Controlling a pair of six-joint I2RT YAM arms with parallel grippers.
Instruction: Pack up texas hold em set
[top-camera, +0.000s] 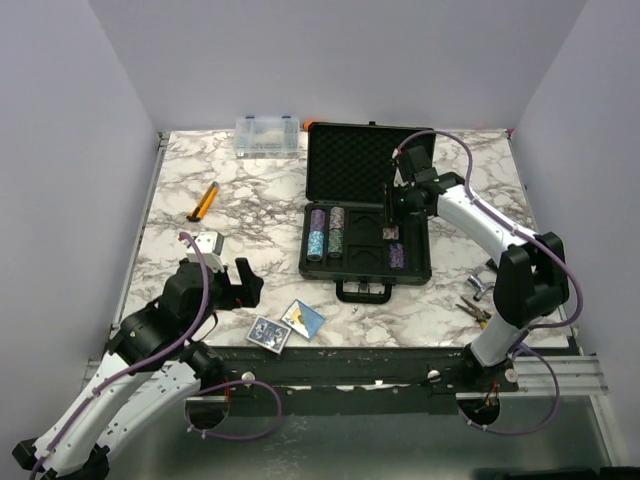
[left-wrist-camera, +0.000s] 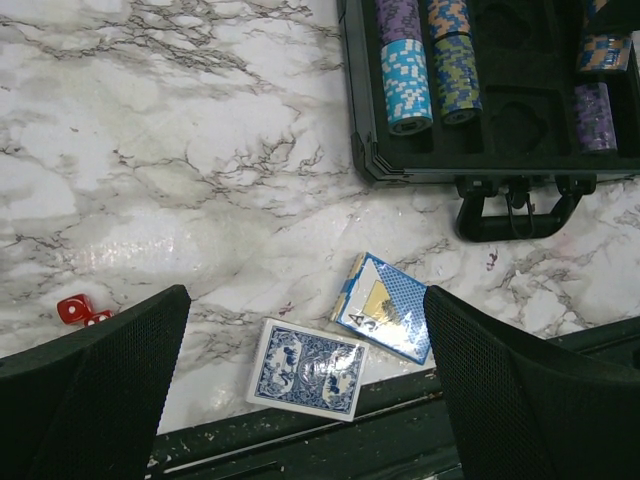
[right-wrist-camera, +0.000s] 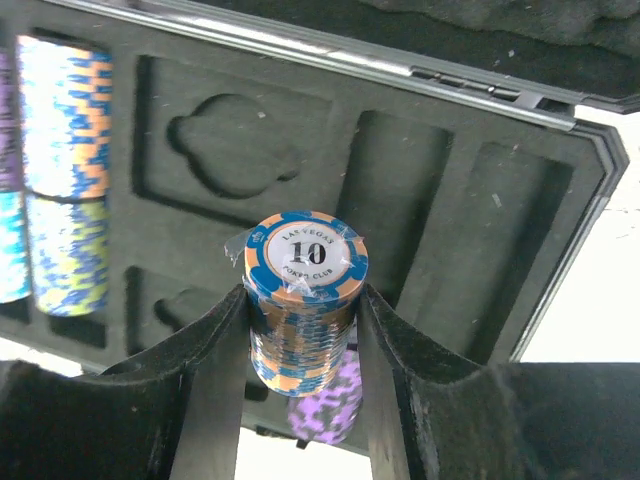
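Observation:
My right gripper needs to lay the blue-and-orange chip stack in the slot (top-camera: 395, 225) (right-wrist-camera: 390, 200) behind the purple stack, toward the lid.
The black case (top-camera: 420, 262) lies open at mid-table, its foam-lined lid raised at the back. Chip stacks (top-camera: 318, 232) fill its left slots, and a purple stack (top-camera: 396, 255) lies in a right slot. My right gripper (top-camera: 392, 222) hangs over the tray, shut on a blue-and-orange chip stack (right-wrist-camera: 305, 300) marked 10; the purple stack (right-wrist-camera: 325, 400) shows below it. My left gripper (top-camera: 222, 280) is open above the table's front left. Two blue-white card decks (left-wrist-camera: 307, 367) (left-wrist-camera: 388, 306) lie between and beyond its fingers. Red dice (left-wrist-camera: 75, 310) sit just past the left finger.
A clear plastic organizer box (top-camera: 267, 135) stands at the back, left of the lid. An orange-handled tool (top-camera: 204, 201) lies on the left side of the table, and pliers (top-camera: 478, 308) lie right of the case. The near deck overhangs the table's front edge (left-wrist-camera: 200, 415).

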